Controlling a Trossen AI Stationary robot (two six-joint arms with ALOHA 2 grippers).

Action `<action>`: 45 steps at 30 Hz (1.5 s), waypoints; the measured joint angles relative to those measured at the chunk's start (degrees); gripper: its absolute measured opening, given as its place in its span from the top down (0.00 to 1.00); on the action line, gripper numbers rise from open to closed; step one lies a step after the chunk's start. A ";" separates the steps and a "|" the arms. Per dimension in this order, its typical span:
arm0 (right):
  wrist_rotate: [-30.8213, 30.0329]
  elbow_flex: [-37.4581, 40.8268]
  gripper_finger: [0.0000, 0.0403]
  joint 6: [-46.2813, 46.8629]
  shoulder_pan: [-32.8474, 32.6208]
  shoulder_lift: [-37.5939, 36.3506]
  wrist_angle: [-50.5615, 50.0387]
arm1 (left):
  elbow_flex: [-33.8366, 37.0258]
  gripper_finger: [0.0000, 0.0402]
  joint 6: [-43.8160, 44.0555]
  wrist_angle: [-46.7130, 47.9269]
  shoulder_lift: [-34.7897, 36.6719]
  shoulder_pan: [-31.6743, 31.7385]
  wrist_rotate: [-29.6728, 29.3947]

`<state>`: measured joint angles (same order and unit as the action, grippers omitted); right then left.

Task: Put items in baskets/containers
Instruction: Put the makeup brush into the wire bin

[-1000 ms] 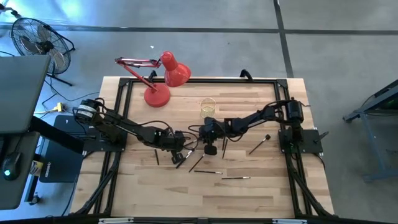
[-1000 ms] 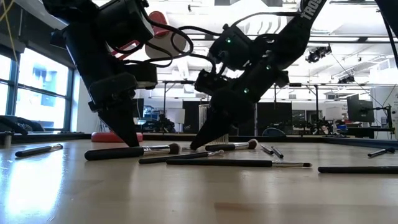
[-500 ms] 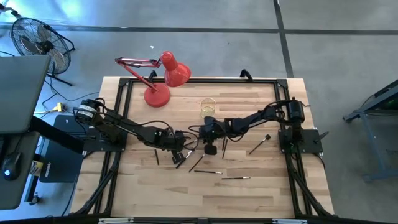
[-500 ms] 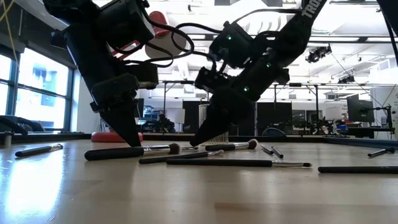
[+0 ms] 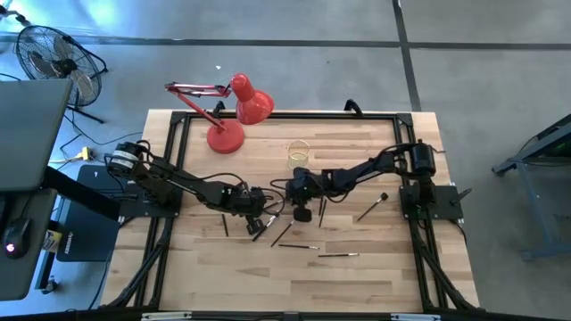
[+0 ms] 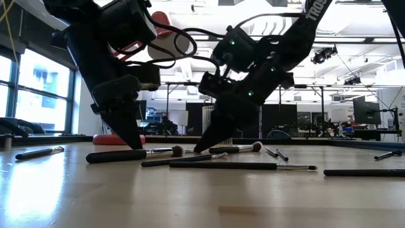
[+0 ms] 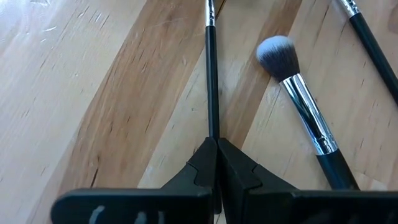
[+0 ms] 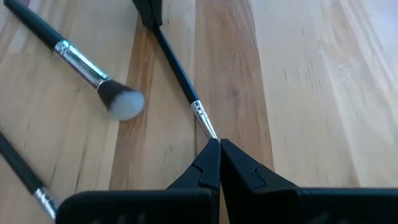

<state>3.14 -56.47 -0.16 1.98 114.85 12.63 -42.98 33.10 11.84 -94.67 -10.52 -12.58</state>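
Note:
I have my left gripper short of the thin brush's handle end, so I should open it and take the handle farther back (image 7: 217, 194) while my right gripper steadies the brush's bristles.
A thin black brush (image 7: 210, 74) lies on the wooden table (image 5: 384, 267) near its middle, and both grippers meet it. My left gripper (image 7: 216, 144) is shut at its handle end, and my right gripper (image 8: 217, 144) is shut at its bristle end. In the low view the left gripper (image 6: 135, 147) and the right gripper (image 6: 197, 150) both slant down to the tabletop. A fluffy brush with a silver ferrule (image 7: 292, 81) lies beside the thin one. The small gold wire holder (image 5: 298, 153) stands upright on the table, farther back. My left gripper pinches the thin brush's handle end (image 7: 212, 127) between its two fingertips. The fingers slant down from the table's left and lie along the brush, which lies flat on the wood. My right gripper pinches the same brush's bristle end, just past the ferrule (image 8: 207, 127), between its two fingertips. It slants down from the table's right, along the brush.
More brushes lie scattered on the table: one at the right (image 5: 373, 207) and several toward the near edge (image 5: 337, 255). A red desk lamp (image 5: 234, 111) stands at the far left. Black frame rails (image 5: 169, 160) border the table.

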 joint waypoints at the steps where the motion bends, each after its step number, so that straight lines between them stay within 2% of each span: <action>1: -0.02 0.00 1.00 0.06 0.00 0.02 -0.01 | 0.00 1.00 0.00 -0.02 0.00 0.00 0.01; 6: 0.07 0.02 1.00 0.15 0.02 0.12 0.85 | 0.00 0.98 -0.02 -0.16 0.00 0.00 -0.02; 15: 0.23 0.02 1.00 0.28 0.07 0.34 0.76 | 0.02 0.76 -0.04 -0.95 -0.09 0.00 0.49; 21: 0.82 0.02 1.00 0.34 0.09 0.34 -0.08 | 0.00 0.70 -0.06 -1.19 -0.09 -0.02 0.71; 29: 1.36 0.02 1.00 0.36 0.07 0.32 -2.06 | -0.09 0.70 -2.15 -0.60 -0.07 -0.01 0.66; 36: 1.55 0.04 1.00 0.37 0.07 0.32 -2.04 | -0.24 0.71 -2.47 4.85 0.07 0.03 1.46; 42: 1.60 0.11 1.00 0.37 0.07 0.34 -1.40 | -0.24 0.86 -2.49 6.63 0.07 0.14 2.53; 45: 1.61 0.11 1.00 0.37 0.04 0.34 -1.05 | -0.22 0.96 -2.99 7.14 0.11 1.18 5.95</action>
<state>4.75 -56.36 0.21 2.02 115.20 11.58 -43.20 30.11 18.98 -94.57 -9.34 -6.64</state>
